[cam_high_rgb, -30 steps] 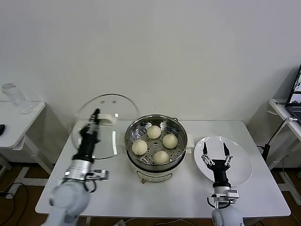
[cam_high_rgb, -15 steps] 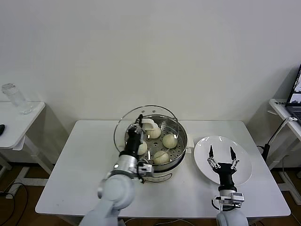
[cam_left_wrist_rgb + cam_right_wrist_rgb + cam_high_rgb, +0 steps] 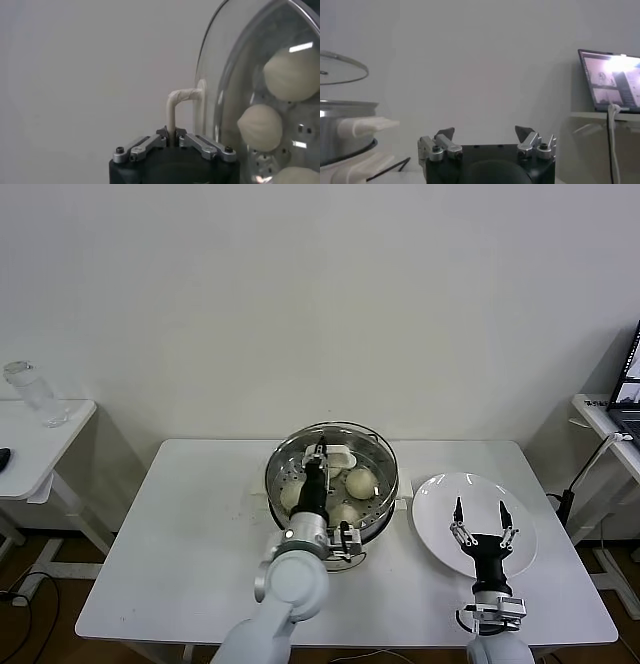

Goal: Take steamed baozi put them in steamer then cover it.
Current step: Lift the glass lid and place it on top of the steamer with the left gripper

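Next, I release the glass cover from my left gripper on the steel steamer's rim, centred over the baozi (image 3: 331, 479) inside.
The steel steamer (image 3: 280, 484) stands mid-table on its white pot base (image 3: 362, 556). Cream-white baozi (image 3: 360, 482) lie inside it; in the left wrist view (image 3: 260, 127) they show through the glass. My left gripper (image 3: 320, 452) is shut on the white handle (image 3: 176, 104) of the glass cover (image 3: 378, 442) and holds the cover just above the steamer, almost centred over it. My right gripper (image 3: 480, 518) is open and empty above the white plate (image 3: 520, 556). The cover's rim (image 3: 345, 67) and the steamer wall (image 3: 340, 130) also show in the right wrist view.
The empty white plate lies right of the steamer. A side table with a clear bottle (image 3: 30, 392) stands at the far left. A laptop (image 3: 611, 80) sits on a stand at the far right.
My left arm has carried the cover from the table's left side rightward to over the steamer. My right gripper has drifted slightly toward the table's front edge over the plate, still open.
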Motion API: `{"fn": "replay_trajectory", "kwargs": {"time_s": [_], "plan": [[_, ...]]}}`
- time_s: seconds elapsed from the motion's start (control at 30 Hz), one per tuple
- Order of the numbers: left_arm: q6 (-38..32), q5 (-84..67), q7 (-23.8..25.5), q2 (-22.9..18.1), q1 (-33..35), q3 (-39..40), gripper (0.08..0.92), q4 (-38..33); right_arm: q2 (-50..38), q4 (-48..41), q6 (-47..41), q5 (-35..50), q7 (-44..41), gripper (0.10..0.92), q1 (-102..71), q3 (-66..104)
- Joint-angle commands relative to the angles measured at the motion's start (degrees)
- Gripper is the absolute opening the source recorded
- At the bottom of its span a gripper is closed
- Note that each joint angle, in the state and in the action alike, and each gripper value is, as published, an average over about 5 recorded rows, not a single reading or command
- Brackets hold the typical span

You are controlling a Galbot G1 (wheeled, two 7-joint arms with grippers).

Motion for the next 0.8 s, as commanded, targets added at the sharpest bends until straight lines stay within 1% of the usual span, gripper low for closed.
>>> {"fn": "replay_trajectory", "kwargs": {"time_s": [0.03, 0.47, 0.8], "plan": [[1.1, 7.6, 1.4, -3.2, -1.0, 1.6, 0.19, 4.0, -0.1, -0.8, 0.4, -0.6, -0.1, 0.823, -0.1, 0.7], [0.2, 10.9, 1.6, -4.1, -0.3, 1.1, 0.19, 4.4, 0.1, -1.4, 0.7, -0.7, -0.4, 0.823, 0.2, 0.5], [-0.2, 11.2, 1.6, -3.6, 0.0, 0.3, 0.19, 5.1, -0.1, -1.4, 0.9, -0.6, -0.6, 0.823, 0.2, 0.7]]}}
